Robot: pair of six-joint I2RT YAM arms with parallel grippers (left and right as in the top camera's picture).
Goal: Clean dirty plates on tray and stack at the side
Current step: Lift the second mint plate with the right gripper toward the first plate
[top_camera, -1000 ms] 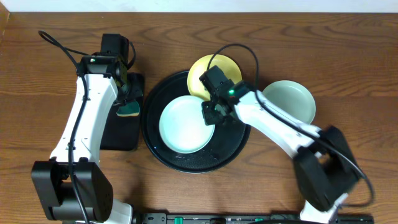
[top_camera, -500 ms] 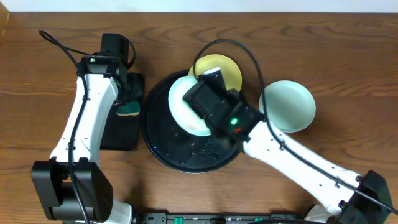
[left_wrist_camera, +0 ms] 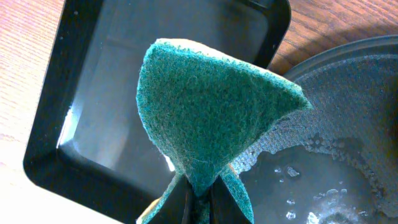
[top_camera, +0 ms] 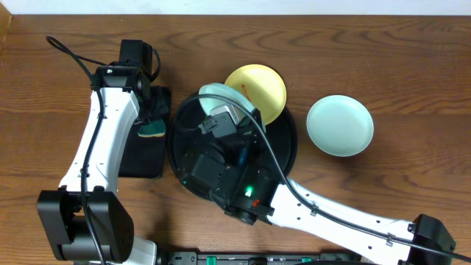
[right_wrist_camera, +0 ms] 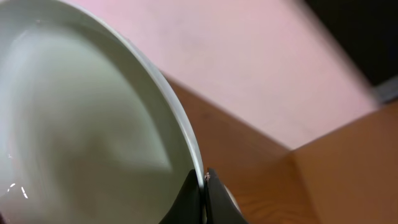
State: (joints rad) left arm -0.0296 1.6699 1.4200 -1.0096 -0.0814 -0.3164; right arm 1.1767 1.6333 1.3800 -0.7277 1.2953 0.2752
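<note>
I need to use my right gripper to set the held mint-blue plate, now high above the round black tray, down on the other mint-blue plate on the wood table [top_camera: 341, 125].
My right gripper [right_wrist_camera: 202, 188] is shut on the rim of a pale mint-blue plate [right_wrist_camera: 81, 124] and holds it, tilted on edge, high above the round black tray [top_camera: 288, 143]; overhead this plate [top_camera: 215, 93] shows over the tray's back left. A pale yellow plate [top_camera: 259, 87] with a thin red smear lies at the tray's back rim. A second mint-blue plate [top_camera: 340, 126] lies on the wood table to the right. My left gripper [left_wrist_camera: 199, 202] is shut on a folded green sponge [left_wrist_camera: 205, 106], which hangs over the rectangular tray [left_wrist_camera: 93, 118].
The small rectangular black tray [top_camera: 140, 158] lies left of the round tray. The round tray's wet floor [left_wrist_camera: 348, 137] carries water drops. My raised right arm [top_camera: 243, 184] hides much of the round tray from above.
My right arm has lifted the mint-blue plate off the tray and tilted it up on edge, towards the back left. The left arm and sponge have not moved.
</note>
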